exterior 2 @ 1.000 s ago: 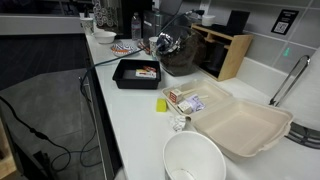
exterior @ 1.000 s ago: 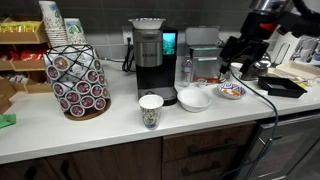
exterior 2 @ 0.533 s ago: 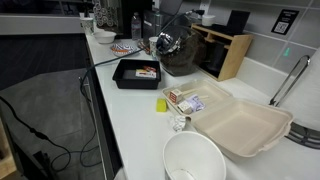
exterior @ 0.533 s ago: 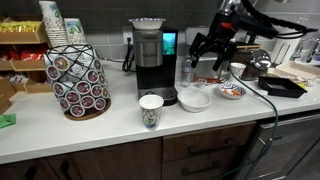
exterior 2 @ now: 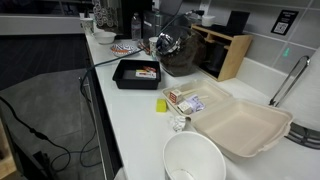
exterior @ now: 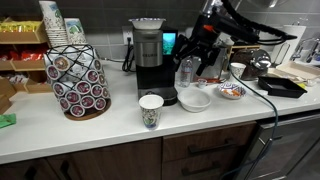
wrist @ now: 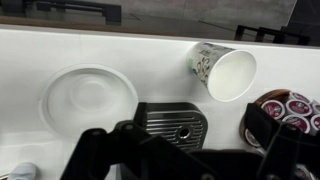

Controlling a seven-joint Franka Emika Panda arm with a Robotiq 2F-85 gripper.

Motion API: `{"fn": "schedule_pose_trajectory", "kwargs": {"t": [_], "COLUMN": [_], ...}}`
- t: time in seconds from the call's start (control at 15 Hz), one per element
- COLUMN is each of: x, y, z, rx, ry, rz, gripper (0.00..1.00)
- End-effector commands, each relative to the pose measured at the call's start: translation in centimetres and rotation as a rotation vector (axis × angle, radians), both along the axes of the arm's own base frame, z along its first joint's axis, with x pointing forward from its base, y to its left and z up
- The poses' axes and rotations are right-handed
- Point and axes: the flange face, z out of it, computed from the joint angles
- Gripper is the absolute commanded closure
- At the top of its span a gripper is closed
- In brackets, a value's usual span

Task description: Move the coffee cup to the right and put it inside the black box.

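Note:
My gripper should close on the coffee cup's rim (exterior: 161,98) (wrist: 210,84) on the side closest to the white bowl, with one finger inside the coffee cup.
The coffee cup (exterior: 150,110) is a small white paper cup with a faint pattern. It stands upright near the counter's front edge, in front of the coffee machine (exterior: 149,58). In the wrist view the coffee cup (wrist: 222,72) shows its open mouth. My gripper (exterior: 194,58) hangs open and empty above the counter, right of the machine and up and to the right of the cup. In the wrist view my gripper (wrist: 190,140) has its fingers spread over the machine's drip tray (wrist: 170,122). The low black box (exterior: 283,87) lies far right; in an exterior view the black box (exterior 2: 133,85) holds small items.
A white bowl (exterior: 194,98) and a patterned plate (exterior: 232,92) lie between cup and box. A pod carousel (exterior: 78,80) with a stack of paper cups (exterior: 52,22) stands at the left. A foam clamshell (exterior 2: 240,125) and a white tub (exterior 2: 193,160) sit beyond the box.
My arm has swung left from above the box side to beside the coffee machine. The cup, bowl and box have not moved.

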Motion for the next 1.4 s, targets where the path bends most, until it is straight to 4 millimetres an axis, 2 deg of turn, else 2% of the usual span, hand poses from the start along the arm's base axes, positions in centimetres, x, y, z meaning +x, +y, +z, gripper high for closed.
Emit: {"fn": "schedule_pose_trajectory", "kwargs": {"t": [0.0, 0.4, 0.53, 0.6, 0.8, 1.07, 1.33], "x": [2.6, 4.4, 5.2, 4.2, 5.0, 4.6, 4.3], "y": [2.4, 5.3, 5.3, 5.0, 5.1, 6.3, 7.6], "z": [-1.6, -6.1, -6.3, -6.2, -6.5, -8.8, -10.7], "rx": [0.049, 0.084, 0.127, 0.091, 0.110, 0.087, 0.056], "ry": [0.031, 0.146, 0.154, 0.130, 0.133, 0.162, 0.158], "rz": [-0.004, 0.081, 0.111, 0.076, 0.094, 0.050, -0.088], "gripper": [0.00, 0.00, 0.00, 0.00, 0.00, 0.00, 0.00]}}
